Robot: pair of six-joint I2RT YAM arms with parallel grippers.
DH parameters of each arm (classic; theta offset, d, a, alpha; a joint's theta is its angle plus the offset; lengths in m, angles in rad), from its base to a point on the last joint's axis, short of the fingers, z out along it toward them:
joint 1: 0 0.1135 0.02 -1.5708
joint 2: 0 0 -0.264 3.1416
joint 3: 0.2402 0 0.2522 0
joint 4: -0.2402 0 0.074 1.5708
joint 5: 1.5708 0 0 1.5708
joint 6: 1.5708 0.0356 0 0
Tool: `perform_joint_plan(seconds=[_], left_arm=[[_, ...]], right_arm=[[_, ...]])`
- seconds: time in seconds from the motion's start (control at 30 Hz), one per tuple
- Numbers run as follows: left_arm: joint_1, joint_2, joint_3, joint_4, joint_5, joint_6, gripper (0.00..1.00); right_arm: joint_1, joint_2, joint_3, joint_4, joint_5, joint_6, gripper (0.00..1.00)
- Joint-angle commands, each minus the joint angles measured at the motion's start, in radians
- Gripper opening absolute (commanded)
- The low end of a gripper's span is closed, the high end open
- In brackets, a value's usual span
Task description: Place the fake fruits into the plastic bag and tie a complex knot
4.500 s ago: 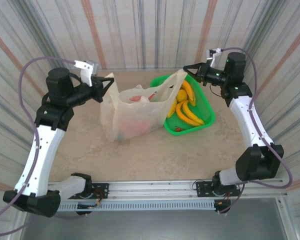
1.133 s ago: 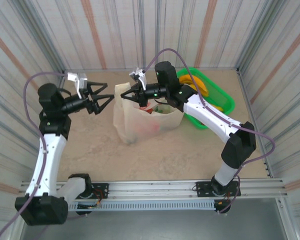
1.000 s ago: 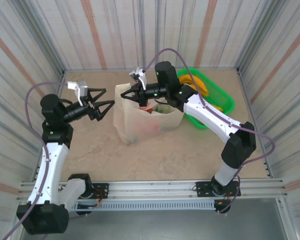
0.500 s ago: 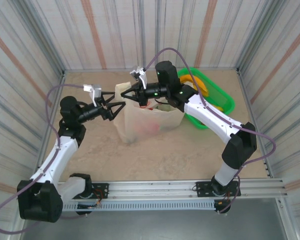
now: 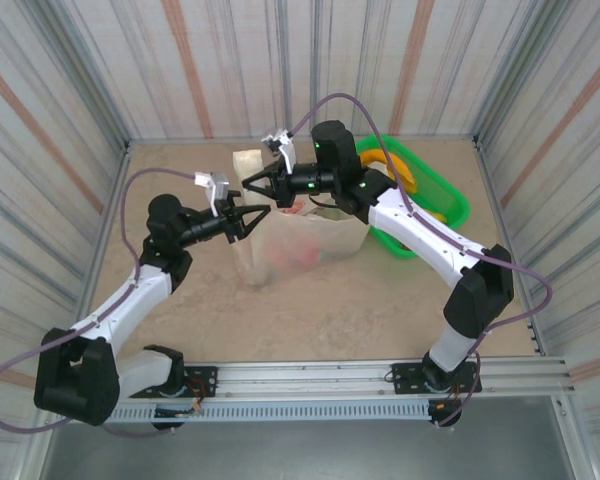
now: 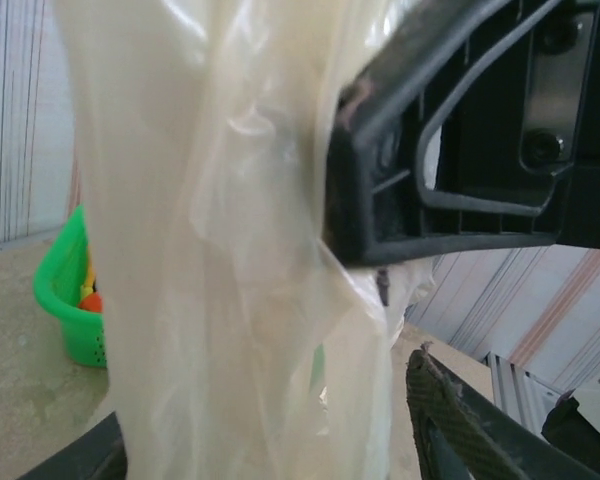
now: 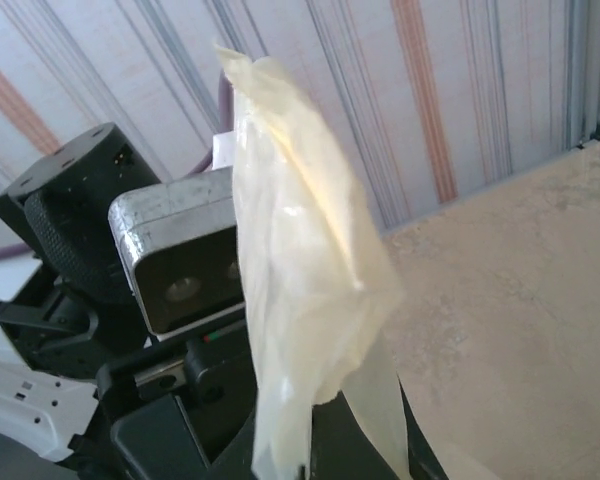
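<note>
My right gripper is holding the bag's handle loop low beside my left gripper. It should take a new grip near the loop's tip [image 5: 247, 158] after my left gripper closes on the loop.
The cream plastic bag [image 5: 302, 245] stands mid-table with red fruit pieces [image 5: 298, 206] showing at its mouth. My right gripper [image 5: 252, 184] is shut on one handle loop [image 5: 245, 160], which sticks up above it; in the right wrist view that loop [image 7: 300, 250] rises from the gripper [image 7: 320, 445]. My left gripper [image 5: 257, 214] is open at the bag's left upper edge, just below the right gripper. In the left wrist view bag film [image 6: 230, 260] hangs between its spread fingers [image 6: 450, 420], the gripper [image 6: 270, 415] not closed on it. Yellow bananas [image 5: 398, 172] lie in the green basket [image 5: 450, 205].
The green basket stands right behind the bag at the back right, and shows as a green rim [image 6: 65, 310] in the left wrist view. Striped walls close in the table on three sides. The right arm [image 5: 410, 225] reaches over the bag from the right.
My left arm has moved down, and its gripper has opened at the bag's edge. The right gripper has let go of the right handle loop and taken hold of the left one.
</note>
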Motion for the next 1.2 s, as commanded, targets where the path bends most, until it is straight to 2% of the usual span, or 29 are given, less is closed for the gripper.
perform_joint_plan(seconds=[0.0,0.2,0.3,0.37,0.47,0.63,0.7,0.83,0.93,1.03,1.1,1.17], left_arm=[[-0.009,0.014,-0.008,0.067,-0.010,0.001,0.48],[-0.012,0.036,-0.030,0.108,-0.002,-0.017,0.26],[-0.013,0.041,-0.038,0.120,0.003,-0.023,0.15],[-0.013,0.038,-0.038,0.123,0.011,-0.023,0.10],[-0.013,0.031,-0.030,0.116,0.033,-0.017,0.06],[-0.016,0.030,-0.008,0.105,0.085,-0.006,0.05],[-0.017,0.030,-0.002,0.096,0.095,0.005,0.05],[-0.021,0.032,0.008,0.085,0.112,0.017,0.05],[-0.022,0.032,0.011,0.080,0.117,0.024,0.05],[-0.022,0.034,0.015,0.079,0.127,0.030,0.05],[-0.022,0.036,0.017,0.079,0.133,0.030,0.05],[-0.022,0.036,0.016,0.076,0.133,0.031,0.05]], right_arm=[[0.000,-0.043,0.034,0.023,0.028,0.031,0.00],[-0.017,-0.060,0.033,0.037,0.029,0.037,0.00],[-0.035,-0.070,0.033,0.041,-0.008,0.040,0.00],[-0.064,-0.081,0.025,0.035,-0.062,0.039,0.11],[-0.119,-0.105,-0.004,0.023,-0.149,0.023,0.33],[-0.173,-0.098,-0.017,0.012,-0.225,-0.008,0.66],[-0.172,-0.074,0.009,0.014,-0.247,-0.007,0.75],[-0.155,-0.021,0.065,0.024,-0.261,0.026,0.83],[-0.137,0.013,0.093,0.030,-0.248,0.039,0.83],[-0.118,0.046,0.124,0.043,-0.250,0.059,0.80],[-0.109,0.068,0.152,0.033,-0.248,0.060,0.74],[-0.105,0.088,0.176,0.029,-0.243,0.068,0.60]])
